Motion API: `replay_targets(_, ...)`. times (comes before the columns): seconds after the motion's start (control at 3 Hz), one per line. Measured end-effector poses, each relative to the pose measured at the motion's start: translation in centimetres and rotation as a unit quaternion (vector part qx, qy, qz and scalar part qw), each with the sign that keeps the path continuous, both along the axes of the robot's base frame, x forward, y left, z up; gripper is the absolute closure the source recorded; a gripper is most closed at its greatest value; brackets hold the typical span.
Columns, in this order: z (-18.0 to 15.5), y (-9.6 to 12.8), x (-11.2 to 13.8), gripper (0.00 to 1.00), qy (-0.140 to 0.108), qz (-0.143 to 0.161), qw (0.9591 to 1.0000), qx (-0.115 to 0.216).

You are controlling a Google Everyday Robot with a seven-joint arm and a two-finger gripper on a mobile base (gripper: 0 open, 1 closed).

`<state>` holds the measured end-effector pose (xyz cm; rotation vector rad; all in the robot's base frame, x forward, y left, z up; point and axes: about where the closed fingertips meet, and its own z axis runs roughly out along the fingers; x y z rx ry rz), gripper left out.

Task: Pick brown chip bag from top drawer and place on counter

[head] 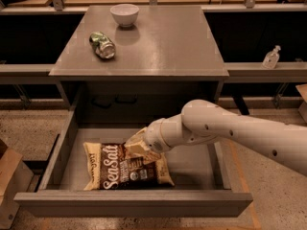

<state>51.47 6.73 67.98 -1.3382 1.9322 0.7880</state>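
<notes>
My gripper is only at the top edge of the flat brown chip bag, so next I open it, turn it and grab the bag lower on its body (143, 170).
The brown chip bag (120, 169) lies flat on the floor of the open top drawer (196, 169), left of its middle, with the white "Sea Salt" script facing up. My gripper (135, 147) reaches down into the drawer from the right on a white arm and sits on the bag's upper edge. The grey counter (163, 42) is the cabinet top behind and above the drawer.
A crushed green can (102, 44) and a white bowl (124, 14) stand on the counter's left and back. A small clear bottle (271, 57) sits on the ledge at the right. A cardboard box (7, 176) stands on the floor left of the drawer.
</notes>
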Motion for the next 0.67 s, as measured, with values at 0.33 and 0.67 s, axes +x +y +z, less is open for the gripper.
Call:
replay_targets(0.33, -0.36, -0.09, -0.38, 1.00, 0.009, 0.000, 1.0000, -0.001)
replay_targets(0.67, -1.14, 0.05, -0.77, 1.00, 0.022, 0.001, 0.9998, -0.002)
